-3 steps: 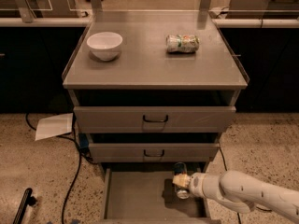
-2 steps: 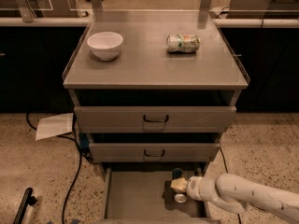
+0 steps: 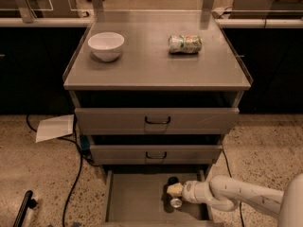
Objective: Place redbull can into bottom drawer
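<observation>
Next, my gripper releases the redbull can on the flat grey inside of the bottom drawer point(image 3: 174, 196), near its middle.
The bottom drawer point(image 3: 137, 197) is pulled open at the foot of the cabinet and shows a flat grey inside. My gripper point(image 3: 173, 191) reaches in from the right, low over the drawer's right half. It is shut on the redbull can point(image 3: 176, 202). The can looks dark, and only its round silver end shows clearly, just below the gripper tip. The rest of the can is hidden by the gripper and its shadow. I cannot tell whether the can touches the drawer floor.
A white bowl point(image 3: 106, 45) and a green and white can point(image 3: 185, 44) on its side sit on the cabinet top point(image 3: 151, 70). The two upper drawers point(image 3: 156, 120) are shut. A paper sheet point(image 3: 54, 127) and black cables point(image 3: 75, 174) lie on the floor at left.
My gripper has moved a little lower and to the left inside the bottom drawer, with the can in it. The can's silver end now shows clearly.
</observation>
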Controlling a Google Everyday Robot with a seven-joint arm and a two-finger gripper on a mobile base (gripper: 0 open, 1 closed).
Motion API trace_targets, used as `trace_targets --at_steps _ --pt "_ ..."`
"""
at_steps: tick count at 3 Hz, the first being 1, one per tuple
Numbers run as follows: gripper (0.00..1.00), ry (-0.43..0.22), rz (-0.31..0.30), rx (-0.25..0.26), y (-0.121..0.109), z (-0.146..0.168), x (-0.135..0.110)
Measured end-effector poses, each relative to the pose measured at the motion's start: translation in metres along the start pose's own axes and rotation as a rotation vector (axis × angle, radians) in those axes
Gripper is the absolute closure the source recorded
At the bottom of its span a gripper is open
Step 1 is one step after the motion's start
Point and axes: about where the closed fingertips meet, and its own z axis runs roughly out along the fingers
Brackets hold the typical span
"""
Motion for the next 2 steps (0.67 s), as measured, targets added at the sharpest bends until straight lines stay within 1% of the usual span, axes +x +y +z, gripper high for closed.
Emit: trace_targets --at_steps 1,2 --pt "1.00 0.000 0.000 0.000 0.000 0.000 0.000" --pt "1.00 0.026 0.010 -0.041 -0.012 0.008 -0.001"
